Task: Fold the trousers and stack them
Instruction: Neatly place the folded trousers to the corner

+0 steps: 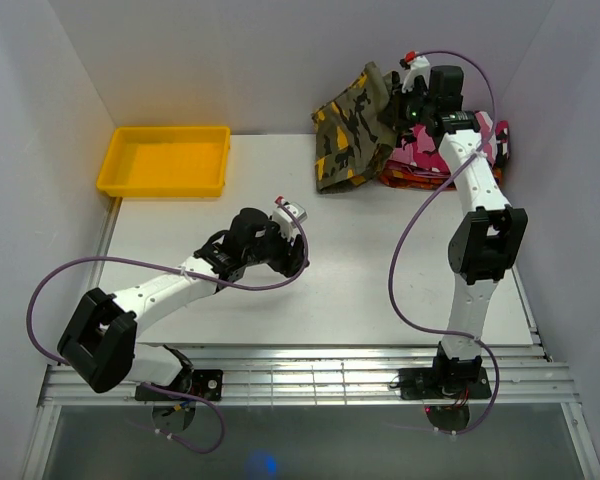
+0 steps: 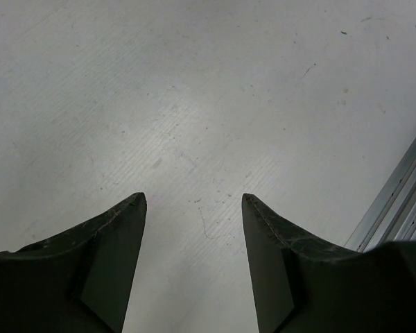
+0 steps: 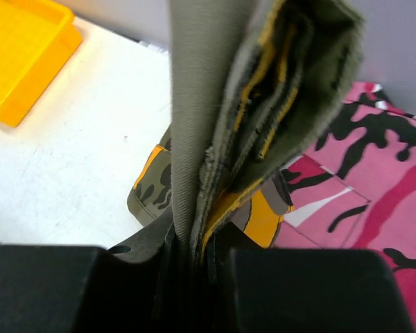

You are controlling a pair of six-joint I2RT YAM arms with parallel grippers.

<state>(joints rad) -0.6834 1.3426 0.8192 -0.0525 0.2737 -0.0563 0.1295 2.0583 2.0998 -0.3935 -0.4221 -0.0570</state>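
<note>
The olive camouflage trousers will go down on top of the pink, white and black camouflage garment [image 1: 433,139] [image 3: 353,211] from my right gripper.
The trousers [image 1: 352,130], a folded bundle in olive, black and yellow-orange camouflage, hang lifted at the back right of the table [image 1: 360,270]. My right gripper [image 1: 405,100] is shut on their upper edge. In the right wrist view the layered cloth of the trousers [image 3: 222,83] runs up from between the jaws of the right gripper [image 3: 197,243], and their lower end droops onto the table. My left gripper [image 1: 295,255] is near the middle of the table. It stands open over the bare table [image 2: 194,104], with nothing between the fingers of the left gripper [image 2: 194,201].
A pink, white and black camouflage garment [image 1: 425,160] [image 3: 374,180] lies at the back right on an orange-red garment [image 1: 400,180]. A yellow tray [image 1: 165,130] [image 3: 48,59] stands at the back left. White walls close in the back and sides. A metal rail [image 2: 395,208] borders the table's near edge.
</note>
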